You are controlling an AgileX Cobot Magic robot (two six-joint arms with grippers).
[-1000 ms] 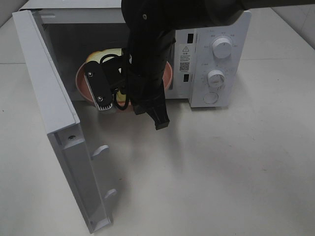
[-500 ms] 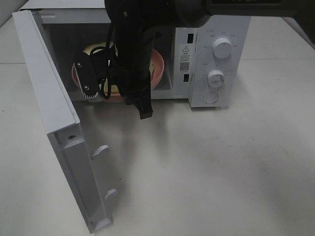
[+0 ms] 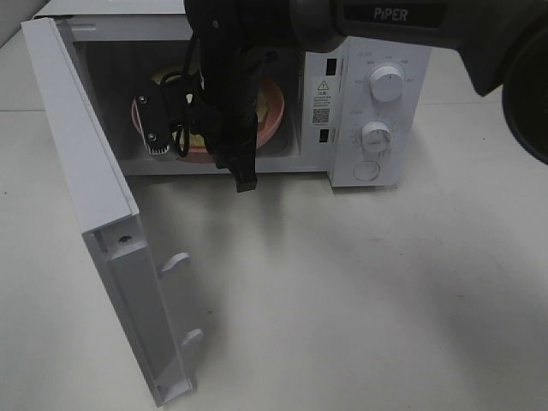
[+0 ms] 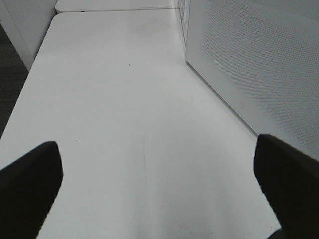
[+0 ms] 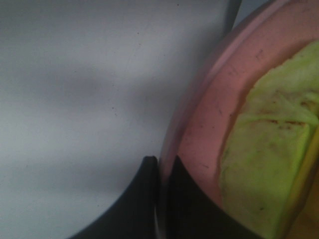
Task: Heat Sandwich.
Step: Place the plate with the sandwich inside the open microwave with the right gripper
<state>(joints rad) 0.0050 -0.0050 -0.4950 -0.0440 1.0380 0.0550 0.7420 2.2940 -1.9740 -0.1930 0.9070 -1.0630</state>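
My right gripper is to release the pink plate, now held inside the open microwave. It will put it on the microwave's bottom (image 3: pixel 223 119), just inside from the control panel.
The sandwich (image 5: pixel 269 149) is a yellowish-green piece lying on a round pink plate (image 5: pixel 209 124). My right gripper (image 5: pixel 163 167) is shut on the plate's rim and holds it inside the open white microwave (image 3: pixel 368 103). In the exterior high view the right arm (image 3: pixel 231 94) reaches across into the cavity and hides most of the plate (image 3: pixel 272 107); the sandwich is hardly seen there. My left gripper (image 4: pixel 159 189) is open and empty above the bare table, beside the perforated side of the microwave door (image 4: pixel 259 64).
The microwave door (image 3: pixel 94 214) stands wide open at the left, jutting toward the front of the table. Two knobs (image 3: pixel 385 84) sit on the right control panel. The white table (image 3: pixel 385 291) spreads in front.
My right arm has moved back and left, carrying the plate with the sandwich deeper into the microwave cavity.
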